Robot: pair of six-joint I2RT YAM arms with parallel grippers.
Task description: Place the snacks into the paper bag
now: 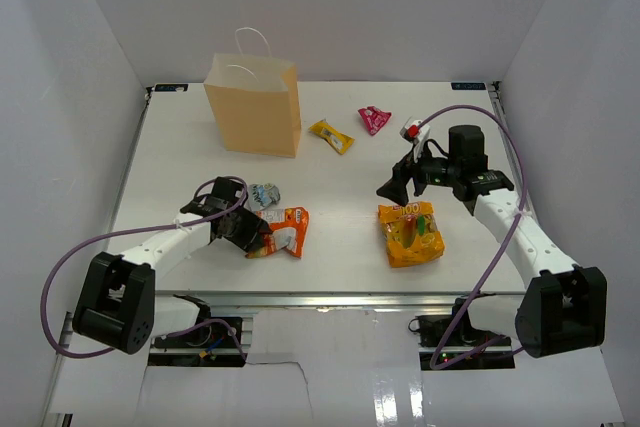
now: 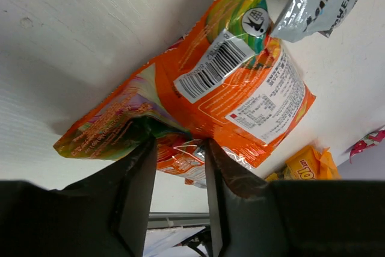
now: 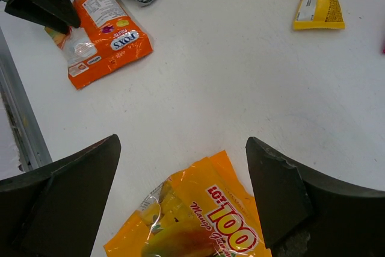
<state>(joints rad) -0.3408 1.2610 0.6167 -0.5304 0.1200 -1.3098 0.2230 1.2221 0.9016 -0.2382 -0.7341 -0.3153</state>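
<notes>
The robot's left gripper is pinching the bulging side of the orange-white pouch, so it should open, back away and take the pouch's flat corner (image 2: 73, 144) before lifting.
The tan paper bag (image 1: 253, 107) stands upright at the back left, handles up. My left gripper (image 1: 257, 238) (image 2: 178, 145) pinches the near corner of the orange-white pouch (image 1: 284, 230) (image 2: 240, 88), which otherwise lies on the table. The silver-blue packet (image 1: 264, 194) (image 2: 319, 1) lies just behind it. My right gripper (image 1: 405, 190) (image 3: 183, 148) is open and empty, hovering over the far edge of the large orange-yellow bag (image 1: 410, 234) (image 3: 204, 221). A yellow wrapper (image 1: 330, 135) (image 3: 317, 1) and a magenta wrapper (image 1: 374, 119) lie right of the paper bag.
White walls close in the table (image 1: 180, 147) at the left, back and right. The table's near edge has a metal rail (image 1: 330, 299) by the arm bases. Cables loop from both arms.
</notes>
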